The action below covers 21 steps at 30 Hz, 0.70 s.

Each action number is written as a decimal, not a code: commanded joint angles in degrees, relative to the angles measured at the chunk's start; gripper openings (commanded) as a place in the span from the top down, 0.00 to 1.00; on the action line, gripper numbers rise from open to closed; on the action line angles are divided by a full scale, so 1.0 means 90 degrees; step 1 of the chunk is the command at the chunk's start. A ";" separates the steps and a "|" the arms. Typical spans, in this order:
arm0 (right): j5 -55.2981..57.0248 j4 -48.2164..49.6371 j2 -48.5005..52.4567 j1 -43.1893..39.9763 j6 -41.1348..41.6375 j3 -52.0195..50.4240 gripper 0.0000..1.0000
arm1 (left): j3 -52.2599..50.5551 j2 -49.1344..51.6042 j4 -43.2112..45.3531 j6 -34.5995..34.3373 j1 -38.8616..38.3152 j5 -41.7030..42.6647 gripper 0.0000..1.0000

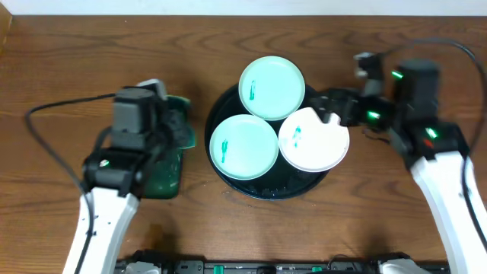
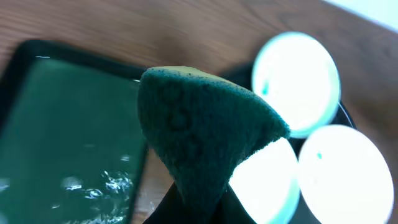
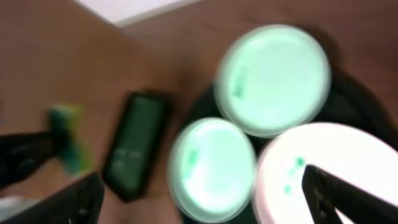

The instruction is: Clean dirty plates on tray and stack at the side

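The front mint plate's rim [image 1: 274,132] [image 3: 247,137] is beside the gap where the white plate and the back mint plate meet. My right gripper should close on that rim.
The black tray [image 1: 266,190] holds three plates: a mint plate [image 1: 272,87] at the back, a mint plate [image 1: 243,147] at the front left and a white plate [image 1: 313,144] at the front right. Each bears a small teal smear. My left gripper [image 1: 169,122] hovers over a green tray, left of the black tray, shut on a dark green sponge [image 2: 205,137]. My right gripper [image 1: 329,114] is open at the white plate's back edge. In the blurred right wrist view its fingers [image 3: 200,177] are spread wide, with one finger over the white plate [image 3: 311,155].
A small rectangular dark-green tray [image 1: 163,179] with wet patches lies left of the black tray, under my left gripper; it also shows in the left wrist view [image 2: 68,143]. Cables loop from my two arms above the wooden table [image 1: 68,68] at both sides.
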 commanded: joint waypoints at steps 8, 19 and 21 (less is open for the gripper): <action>0.1787 0.0593 0.1921 0.1239 -0.0401 0.1039 0.33 | 0.0136 0.1396 0.1120 -0.0753 -0.1158 0.0199 0.93; 0.1338 0.0877 0.3640 0.1778 -0.0600 0.1042 0.46 | 0.0136 0.3067 0.1421 -0.1270 -0.1617 -0.0469 0.93; 0.1343 0.0738 0.3854 0.1848 -0.0707 0.1042 0.50 | 0.0136 0.3111 0.1421 -0.1268 -0.1620 -0.0471 0.93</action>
